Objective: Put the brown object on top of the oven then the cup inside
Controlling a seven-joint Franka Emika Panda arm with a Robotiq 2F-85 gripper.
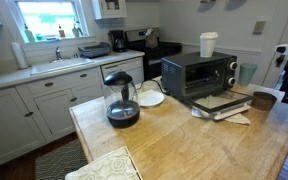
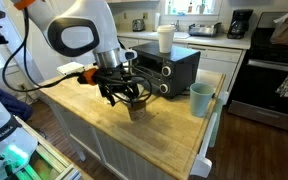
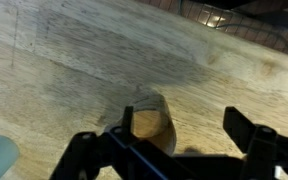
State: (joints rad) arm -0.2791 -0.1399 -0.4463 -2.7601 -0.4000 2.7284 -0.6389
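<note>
I have my gripper off-centre with a finger over the brown object's tan inside, so next I lower that finger inside and pinch the brown object's rim [image 3: 168, 118] before I lift.
The brown object [image 3: 149, 118] stands on the wooden table, small and round with a tan inside. It also shows in both exterior views [image 2: 136, 108] [image 1: 264, 99]. My gripper [image 3: 181, 132] is open and low over it; the vessel sits between the fingers, close to the left one. The gripper also shows in an exterior view [image 2: 124, 95]. The black-and-silver oven [image 1: 197, 70] [image 2: 172, 66] stands on the table. Its door looks lowered. The white cup [image 1: 208, 44] [image 2: 165, 39] stands upright on top of the oven.
A glass kettle [image 1: 121, 101] and a white plate [image 1: 150, 97] stand on the table beside the oven. A teal cup [image 2: 200, 99] stands near the table edge, close to the brown object. A black stove [image 2: 269, 80] and counters lie behind.
</note>
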